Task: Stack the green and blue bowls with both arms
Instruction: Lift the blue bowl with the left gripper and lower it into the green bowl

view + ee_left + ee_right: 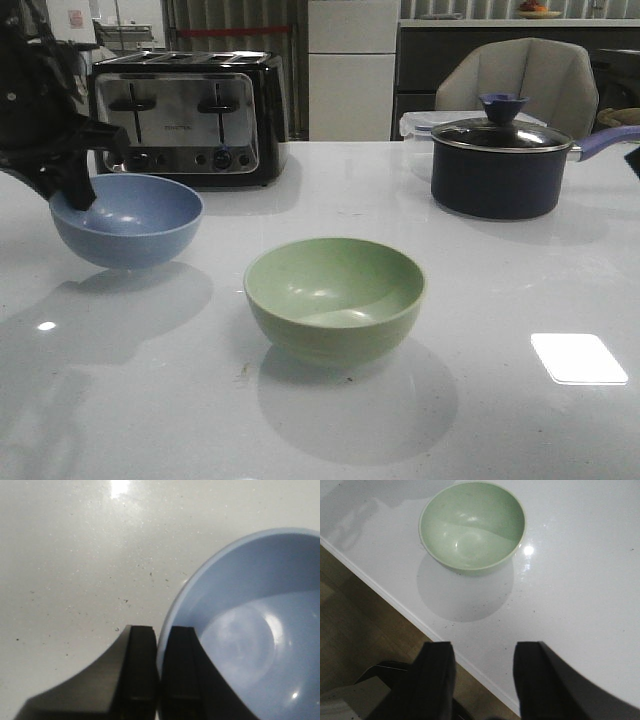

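Note:
The robot's left gripper will release the blue bowl inside the pale green bowl [334,272] at the middle of the table.
The dusty blue bowl [128,222] is at the left of the white table [500,300], upright. My left gripper [76,192] is shut on its left rim. In the left wrist view the fingers [142,665] pinch the blue bowl's [250,630] rim, one outside and one inside, around the left gripper [159,636]. I cannot tell whether the bowl rests on the table. The pale green bowl [335,297] stands upright at the table's middle, untouched. My right gripper [482,652] is open and empty over the table's front edge, well short of the green bowl [472,525]. Only its tip shows at the right edge of the front view.
A chrome and black toaster [190,120] stands at the back left behind the blue bowl. A dark navy lidded pot [505,168] with a purple handle stands at the back right. The table's front edge [395,602] drops to brown floor below my right gripper.

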Robot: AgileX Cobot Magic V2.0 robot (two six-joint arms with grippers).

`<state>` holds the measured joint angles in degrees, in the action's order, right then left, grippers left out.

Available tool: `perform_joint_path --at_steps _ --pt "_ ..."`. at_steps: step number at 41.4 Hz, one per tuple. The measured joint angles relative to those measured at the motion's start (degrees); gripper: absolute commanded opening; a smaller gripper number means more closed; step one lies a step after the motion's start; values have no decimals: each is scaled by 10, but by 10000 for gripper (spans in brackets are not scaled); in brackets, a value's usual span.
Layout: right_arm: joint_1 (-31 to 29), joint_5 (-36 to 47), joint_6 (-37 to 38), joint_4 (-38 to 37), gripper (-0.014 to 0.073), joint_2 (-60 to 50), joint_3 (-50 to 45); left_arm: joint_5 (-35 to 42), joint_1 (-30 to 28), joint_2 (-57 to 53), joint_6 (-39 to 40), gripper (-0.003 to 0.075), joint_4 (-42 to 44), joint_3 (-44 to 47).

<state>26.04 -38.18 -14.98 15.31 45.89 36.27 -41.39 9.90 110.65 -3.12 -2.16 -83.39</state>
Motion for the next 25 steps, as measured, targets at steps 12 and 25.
perform_joint_path --at_steps 12,25 --pt "0 0 0 0 403 0 0 -66 3 -102 -136 93 -143 0" --pt "0 -1 0 0 403 0 0 -101 110 -127 -189 93 -185 0"
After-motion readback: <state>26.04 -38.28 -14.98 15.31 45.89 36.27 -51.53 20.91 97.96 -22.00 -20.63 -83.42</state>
